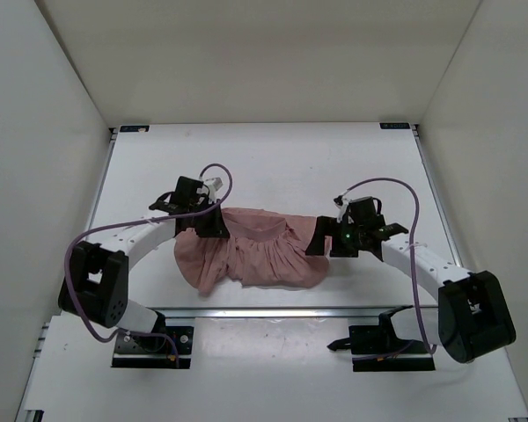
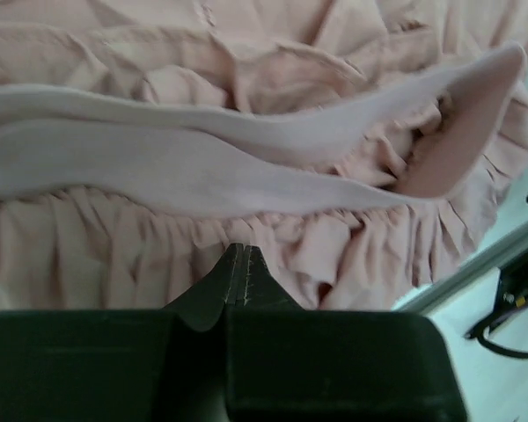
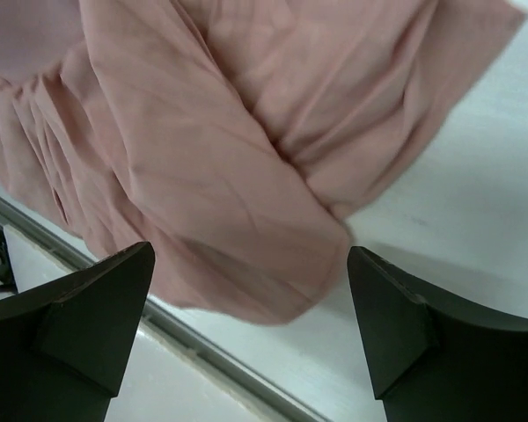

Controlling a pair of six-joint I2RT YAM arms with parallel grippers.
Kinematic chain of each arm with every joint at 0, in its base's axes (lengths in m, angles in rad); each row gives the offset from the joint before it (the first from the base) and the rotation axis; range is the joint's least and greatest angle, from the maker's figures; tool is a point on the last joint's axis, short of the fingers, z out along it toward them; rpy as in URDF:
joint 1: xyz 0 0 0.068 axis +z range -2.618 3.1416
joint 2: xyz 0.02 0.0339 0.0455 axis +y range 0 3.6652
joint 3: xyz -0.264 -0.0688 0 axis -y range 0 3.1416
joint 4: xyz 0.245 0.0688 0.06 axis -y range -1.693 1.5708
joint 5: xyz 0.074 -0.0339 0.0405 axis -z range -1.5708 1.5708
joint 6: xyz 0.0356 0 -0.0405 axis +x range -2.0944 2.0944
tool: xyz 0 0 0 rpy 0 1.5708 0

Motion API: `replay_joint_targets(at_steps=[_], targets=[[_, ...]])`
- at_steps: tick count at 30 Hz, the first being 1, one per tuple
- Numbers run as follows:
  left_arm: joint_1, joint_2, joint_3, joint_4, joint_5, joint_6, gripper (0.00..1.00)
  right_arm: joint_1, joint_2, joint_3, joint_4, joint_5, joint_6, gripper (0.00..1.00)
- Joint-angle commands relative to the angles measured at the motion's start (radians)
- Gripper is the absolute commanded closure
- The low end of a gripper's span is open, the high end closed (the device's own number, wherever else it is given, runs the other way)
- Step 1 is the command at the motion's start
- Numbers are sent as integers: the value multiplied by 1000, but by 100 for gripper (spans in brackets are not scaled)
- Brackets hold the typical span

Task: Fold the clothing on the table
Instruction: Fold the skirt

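Note:
The robot's right gripper will next close on the dusty-pink clothing's fold [image 1: 305,226] [image 3: 216,66] just past the end of its smooth part, farther from the left gripper.
The dusty-pink clothing [image 1: 264,259] lies bunched in a wide heap near the front of the white table [image 1: 282,167]. At its upper left corner my left gripper [image 1: 213,224] sits with its jaws pressed together. In the left wrist view those shut tips [image 2: 238,251] rest against the gathered pleats [image 2: 114,246] just below the smooth band [image 2: 202,167], with no fabric visible between them. My right gripper [image 1: 321,237] is at the garment's right end. Its fingers [image 3: 114,299] stand wide apart, open, hovering over a folded edge of the clothing [image 3: 229,132] without touching it.
A thin metal rail [image 1: 273,310] runs along the table's front edge just below the garment, also seen as a rail [image 3: 220,360] in the right wrist view. White walls enclose the left, right and back sides. The two arm bases [image 1: 154,345] [image 1: 392,343] sit below the rail.

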Motion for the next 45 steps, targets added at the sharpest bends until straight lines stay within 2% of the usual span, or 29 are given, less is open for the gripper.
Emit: replay_joint_targets(at_steps=[1,9,16,24,27,30,31,36,40,44,45], targets=[[21,20,32,76,-22,-4,100,3,34,29,141,-3,15,10],[11,218,150,130,-24,-28,100,38,220,139,174,-6,-17,10],[5,367,201,151,-33,-65,100,58,307,174,227,1,11,8],[-19,439,209,154,-53,-93,100,74,422,257,231,-21,17,8],[-36,434,204,169,-61,-111,100,71,457,273,263,-41,26,16],[-64,430,219,182,-58,-142,100,68,476,296,279,-54,26,38],[-79,431,222,183,-59,-147,100,49,481,300,264,-55,20,41],[-157,445,279,188,-53,-193,100,-30,458,319,214,-40,-50,44],[-173,460,325,176,-26,-210,100,-101,435,334,162,-34,-107,43],[-121,395,308,148,-65,-206,100,-158,412,343,119,-43,-163,41],[-89,358,277,159,-62,-217,95,-161,404,343,113,-40,-169,42]])
